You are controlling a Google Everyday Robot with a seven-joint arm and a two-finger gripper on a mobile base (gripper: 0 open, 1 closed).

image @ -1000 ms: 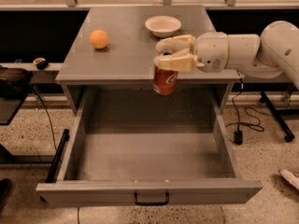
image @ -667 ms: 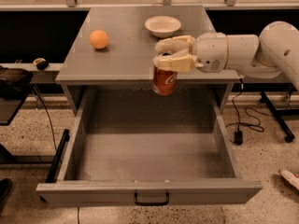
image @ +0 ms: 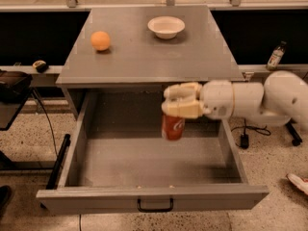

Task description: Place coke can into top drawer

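Next, I set the coke can on the drawer's bottom straight (image: 157,163) behind the black handle. The can now hangs above the open top drawer.
The red coke can (image: 173,127) hangs upright from my gripper (image: 181,102), which is shut on its top. The can is held over the inside of the open top drawer (image: 82,129), right of centre and near its back, above the drawer floor. My white arm reaches in from the right. The drawer is pulled out wide, with a black handle (image: 155,206) on its front panel.
On the cabinet top (image: 192,57) sit an orange ball (image: 100,40) at the left and a white bowl (image: 166,26) at the back. A small bottle (image: 275,56) stands on a ledge at the right. Cables and a black stand lie at the left.
My gripper has moved down and forward with the can, from the cabinet's front edge into the space over the drawer.
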